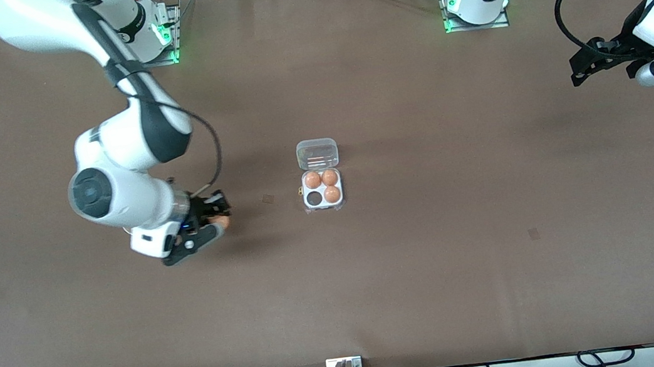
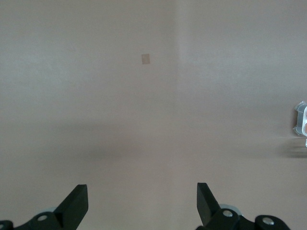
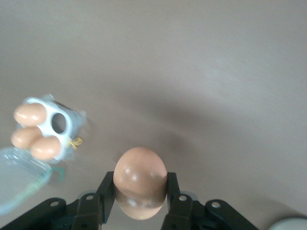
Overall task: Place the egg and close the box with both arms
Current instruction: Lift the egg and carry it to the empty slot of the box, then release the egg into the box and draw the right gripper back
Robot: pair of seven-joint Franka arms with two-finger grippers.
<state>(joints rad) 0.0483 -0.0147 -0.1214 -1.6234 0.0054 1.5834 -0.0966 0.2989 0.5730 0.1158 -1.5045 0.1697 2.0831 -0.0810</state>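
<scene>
Next, my right gripper releases the orange-brown egg in the empty cell of the box [image 1: 314, 198] [image 3: 58, 123], next to the three eggs.
My right gripper [image 1: 219, 218] is shut on the orange-brown egg [image 3: 140, 181], held above the bare table toward the right arm's end; the egg also shows in the front view [image 1: 221, 221]. The box [image 1: 322, 189] sits at mid-table with its clear lid [image 1: 317, 153] folded open toward the robots' bases. It holds three eggs; the cell nearest the front camera on the right arm's side [image 1: 314, 198] is empty. It also shows in the right wrist view [image 3: 45, 129]. My left gripper [image 1: 592, 61] is open and empty, waiting high over the left arm's end of the table; its fingertips [image 2: 76, 203] show over bare table.
A small pale patch [image 1: 268, 199] lies on the brown table between my right gripper and the box. Another patch [image 1: 534, 234] lies nearer the front camera toward the left arm's end. A white round rim [image 3: 292, 224] shows at the edge of the right wrist view.
</scene>
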